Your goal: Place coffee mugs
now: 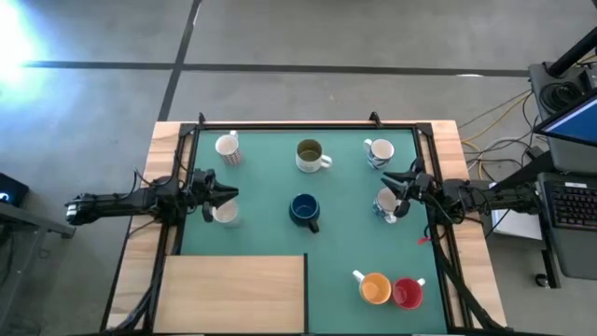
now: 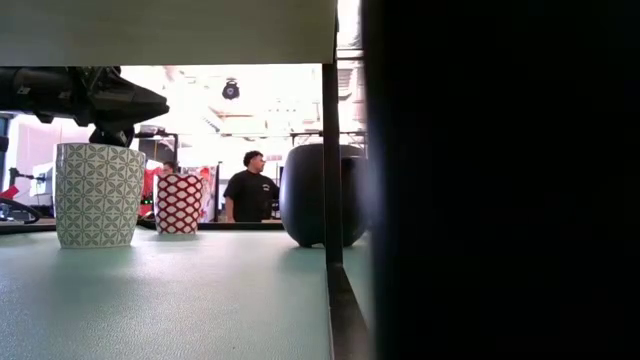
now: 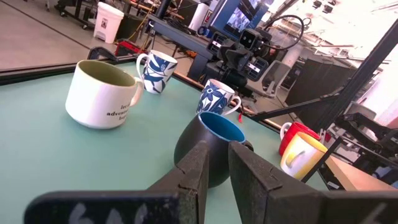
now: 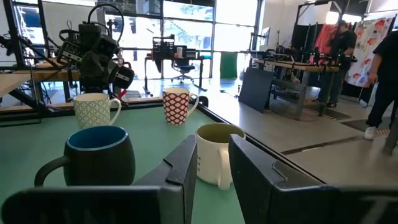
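Next, my left gripper needs to go to the red-patterned mug's rim [image 1: 234,150] and close there, on the side facing the dark blue mug.
Eight mugs stand upright on the green mat [image 1: 270,177]. These are a red-patterned white one [image 1: 229,147], a cream one with an olive inside [image 1: 311,156], two white ones with blue leaves [image 1: 378,152] [image 1: 387,203], a dark blue one [image 1: 304,211], a green-patterned white one [image 1: 224,214], an orange one [image 1: 375,287] and a red one [image 1: 407,293]. My left gripper [image 1: 231,194] is part open. It hovers just over the green-patterned mug [image 2: 97,195], pointing toward the table's right. My right gripper [image 1: 392,194] is part open. It hovers over the nearer blue-leaf mug [image 3: 217,99], pointing toward the table's left.
A wooden board [image 1: 233,294] covers the mat's near left corner. A black frame [image 1: 308,124] runs round the mat. The orange and red mugs stand side by side at the near right. A person [image 2: 250,190] stands in the room behind the table.
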Robot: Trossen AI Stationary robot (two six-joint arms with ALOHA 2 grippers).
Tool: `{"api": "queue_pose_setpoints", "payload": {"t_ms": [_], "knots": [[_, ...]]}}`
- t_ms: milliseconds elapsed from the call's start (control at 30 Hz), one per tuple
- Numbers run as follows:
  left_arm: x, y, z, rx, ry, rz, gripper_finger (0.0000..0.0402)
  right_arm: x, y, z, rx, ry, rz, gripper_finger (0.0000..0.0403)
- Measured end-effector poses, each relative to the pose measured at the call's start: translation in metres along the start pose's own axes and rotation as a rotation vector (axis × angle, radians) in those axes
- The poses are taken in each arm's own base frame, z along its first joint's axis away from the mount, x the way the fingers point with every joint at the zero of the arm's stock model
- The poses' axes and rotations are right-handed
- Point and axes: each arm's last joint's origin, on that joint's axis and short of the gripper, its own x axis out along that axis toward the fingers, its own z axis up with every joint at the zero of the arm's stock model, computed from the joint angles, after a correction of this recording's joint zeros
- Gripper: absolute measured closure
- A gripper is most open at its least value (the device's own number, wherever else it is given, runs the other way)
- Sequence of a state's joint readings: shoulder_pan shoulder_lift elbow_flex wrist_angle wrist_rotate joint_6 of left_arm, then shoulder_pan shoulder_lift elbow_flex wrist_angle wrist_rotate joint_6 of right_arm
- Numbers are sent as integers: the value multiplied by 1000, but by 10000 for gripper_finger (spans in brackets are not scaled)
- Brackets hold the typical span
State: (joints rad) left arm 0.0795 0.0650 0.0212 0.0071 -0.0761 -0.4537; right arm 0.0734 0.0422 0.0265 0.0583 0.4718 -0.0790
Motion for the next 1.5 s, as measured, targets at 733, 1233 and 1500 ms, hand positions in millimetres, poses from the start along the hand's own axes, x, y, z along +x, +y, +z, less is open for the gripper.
{"api": "queue_pose_setpoints", "payload": {"t_ms": [733, 1233, 1500], "knots": [[0, 1, 1, 0, -19, 34, 356, 0, 0, 0, 0, 0, 0, 321], [-2, 6, 8, 149, -164, 280, 356, 0, 0, 0, 0, 0, 0, 321], [-3, 1, 20, 20, -303, 230, 356, 0, 0, 0, 0, 0, 0, 321]]}}
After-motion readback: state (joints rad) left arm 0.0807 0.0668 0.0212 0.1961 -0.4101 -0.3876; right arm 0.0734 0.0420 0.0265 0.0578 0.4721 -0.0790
